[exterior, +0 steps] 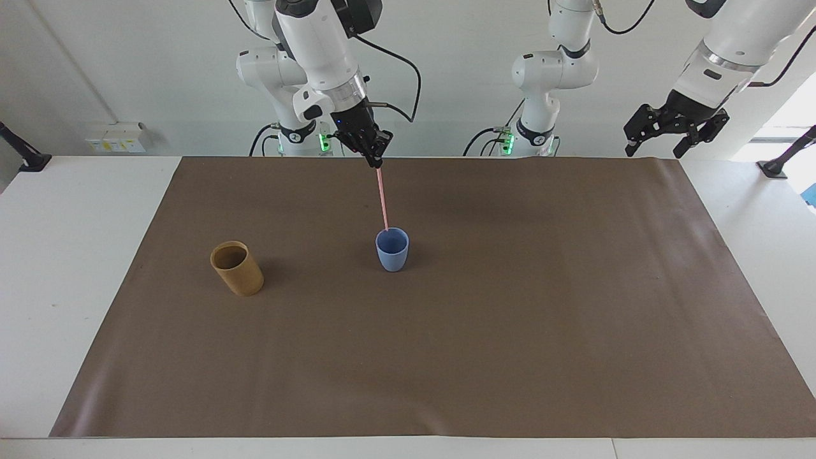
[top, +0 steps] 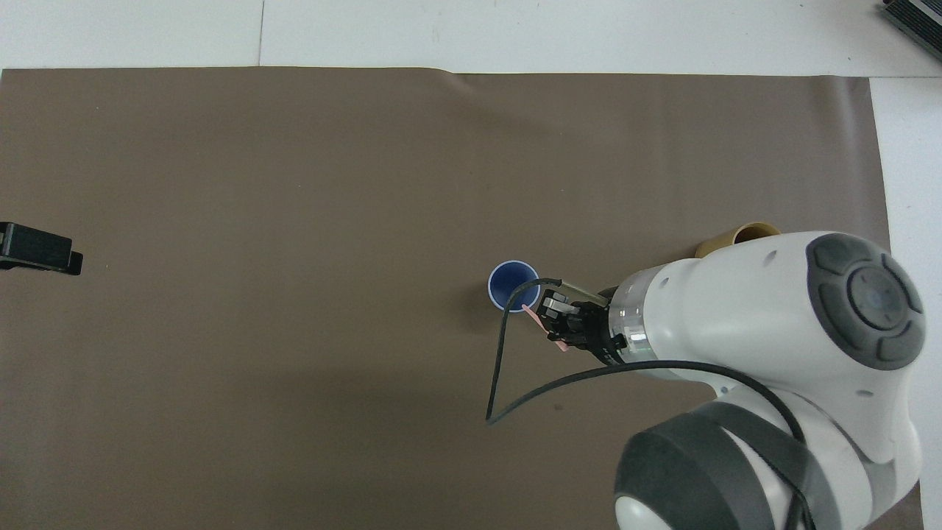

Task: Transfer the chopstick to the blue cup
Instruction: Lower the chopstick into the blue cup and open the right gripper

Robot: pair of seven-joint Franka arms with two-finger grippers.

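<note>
I should let go of the pale-pink chopstick with my right gripper inside the blue cup (top: 522, 313), against the cup's rim that is nearer the robots.
A pale-pink chopstick (exterior: 382, 197) hangs nearly upright from my right gripper (exterior: 375, 160), which is shut on its top end. Its lower tip sits at the rim of the blue cup (exterior: 392, 250), on the side nearer the robots. In the overhead view the right gripper (top: 553, 331) is over the mat beside the blue cup (top: 511, 287), and only a short piece of the chopstick (top: 531, 315) shows. My left gripper (exterior: 660, 139) waits open in the air over the mat's side edge at the left arm's end; a dark part of the left gripper (top: 40, 250) shows at the edge of the overhead view.
A tan cylindrical cup (exterior: 236, 268) stands on the brown mat (exterior: 510, 331) toward the right arm's end, level with the blue cup. From above the tan cup (top: 739, 237) is mostly covered by the right arm. White tabletop surrounds the mat.
</note>
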